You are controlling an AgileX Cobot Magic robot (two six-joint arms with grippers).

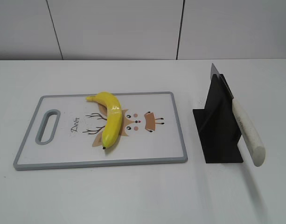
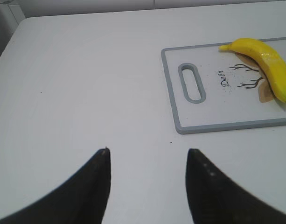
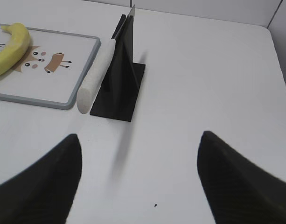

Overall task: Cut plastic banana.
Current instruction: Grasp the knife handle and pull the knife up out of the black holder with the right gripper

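I need to next move my right gripper to the white handle's middle (image 1: 246, 126) (image 3: 100, 70) and close it there, to take the knife from the black stand.
The yellow plastic banana (image 1: 110, 119) lies on a white cutting board with a grey rim (image 1: 101, 163), its dark tip toward the front edge. It also shows in the left wrist view (image 2: 268, 63) and the right wrist view (image 3: 10, 49). A knife with a white speckled handle (image 1: 247, 133) rests in a black stand (image 1: 217, 126) right of the board; the handle (image 3: 97, 77) points toward the front. My left gripper (image 2: 147, 151) is open over bare table left of the board. My right gripper (image 3: 139, 137) is open over bare table in front of the stand. Neither shows in the exterior view.
The board (image 2: 180, 122) has a grey handle slot (image 2: 191, 81) on its left and a deer picture under the banana. The white table ends at a white panelled wall (image 1: 133, 28) behind. The table's left edge shows in the left wrist view (image 2: 5, 46).
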